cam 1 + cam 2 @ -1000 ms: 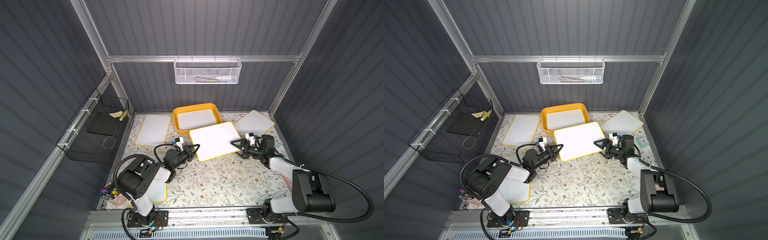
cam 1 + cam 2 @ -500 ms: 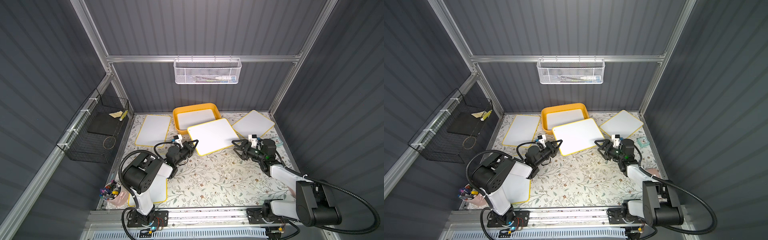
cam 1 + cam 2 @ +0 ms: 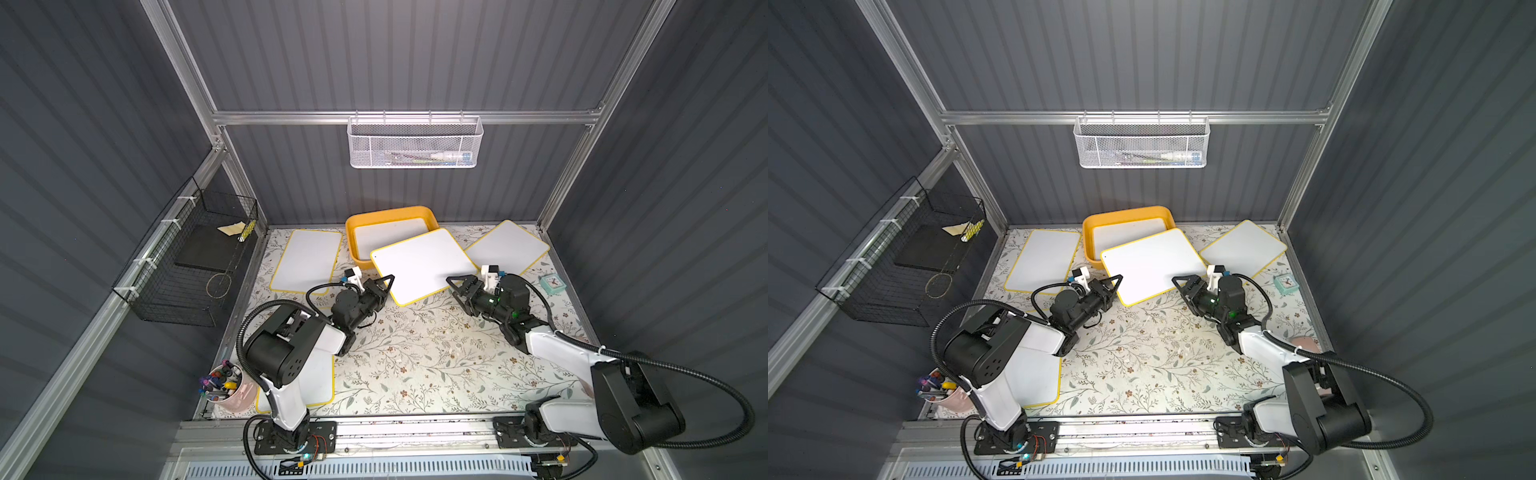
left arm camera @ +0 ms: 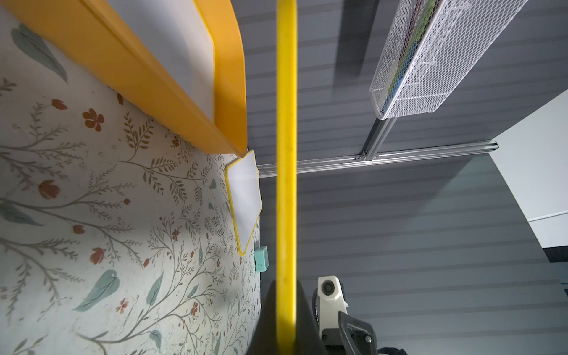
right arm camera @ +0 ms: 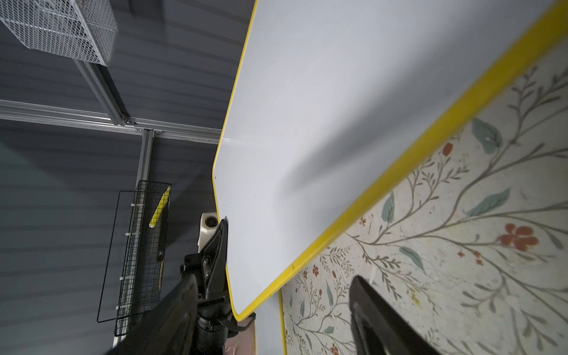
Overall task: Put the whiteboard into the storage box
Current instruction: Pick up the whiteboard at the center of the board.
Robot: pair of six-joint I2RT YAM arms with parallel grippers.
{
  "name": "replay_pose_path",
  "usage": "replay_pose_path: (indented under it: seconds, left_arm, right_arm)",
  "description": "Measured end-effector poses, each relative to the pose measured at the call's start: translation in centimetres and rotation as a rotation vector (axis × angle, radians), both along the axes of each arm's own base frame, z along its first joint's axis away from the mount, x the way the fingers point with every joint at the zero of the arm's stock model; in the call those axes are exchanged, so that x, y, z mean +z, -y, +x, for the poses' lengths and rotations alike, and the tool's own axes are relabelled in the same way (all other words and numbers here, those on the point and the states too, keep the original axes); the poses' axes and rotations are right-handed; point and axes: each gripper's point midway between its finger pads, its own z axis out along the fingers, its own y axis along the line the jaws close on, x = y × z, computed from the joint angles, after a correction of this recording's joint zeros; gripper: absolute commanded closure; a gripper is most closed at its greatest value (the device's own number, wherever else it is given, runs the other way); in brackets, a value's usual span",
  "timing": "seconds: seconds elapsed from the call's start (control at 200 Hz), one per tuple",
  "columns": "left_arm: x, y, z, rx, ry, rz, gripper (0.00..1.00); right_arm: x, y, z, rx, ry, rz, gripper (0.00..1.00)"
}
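The whiteboard's long near edge (image 3: 451, 285) (image 5: 408, 163) is next for my right gripper. It should close a little past that edge's middle, farther from my left gripper.
The whiteboard (image 3: 424, 266) (image 3: 1152, 264), white with a yellow rim, is lifted off the table, and its far corner overlaps the yellow-orange storage box (image 3: 357, 224) (image 3: 1090, 226). My left gripper (image 3: 386, 282) (image 3: 1117, 282) is shut on its near-left edge. In the left wrist view that edge (image 4: 285, 153) runs straight out from the gripper (image 4: 285, 307), with the box (image 4: 123, 61) beside it. My right gripper (image 3: 455, 286) (image 3: 1181, 289) stands open at the board's near-right edge, not closed on it. In the right wrist view the board (image 5: 338, 123) lies ahead of the open gripper (image 5: 276, 319).
One board (image 3: 390, 239) lies inside the box. Others (image 3: 320, 382) lie at the left (image 3: 307, 259), at the right (image 3: 507, 247) and under the left arm. A teal clock (image 3: 552, 283), a pen cup (image 3: 226, 384), a black wire basket (image 3: 195, 257) and a white mesh basket (image 3: 415, 143) surround the table.
The left gripper has carried the whiteboard back and turned it, so its far corner now overlaps the box. The right gripper stayed open by the board's near edge.
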Motion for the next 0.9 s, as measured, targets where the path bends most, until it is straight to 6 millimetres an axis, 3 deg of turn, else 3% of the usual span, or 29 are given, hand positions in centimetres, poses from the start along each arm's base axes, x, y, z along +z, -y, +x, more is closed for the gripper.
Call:
replay_pose_path:
  seconds: [0.255,0.51,0.706,0.901]
  left_arm:
    - [2.1,-0.2,-0.2,0.006,0.038,-0.027,1.0]
    - [2.6,-0.3,-0.2,0.01,0.037,-0.046,1.0]
    - [3.4,-0.6,-0.1,0.019,0.045,-0.063,1.0]
    - [4.5,-0.7,0.1,0.022,0.052,-0.079,0.94]
  right_arm:
    - [0.5,-0.8,2.4,-0.033,0.031,-0.003,0.26]
    - [2.3,-1.2,3.9,-0.051,0.084,0.012,0.35]
    - [3.2,-1.4,4.6,-0.063,0.103,0.018,0.47]
    - [4.3,-1.5,5.6,-0.075,0.124,0.023,0.72]
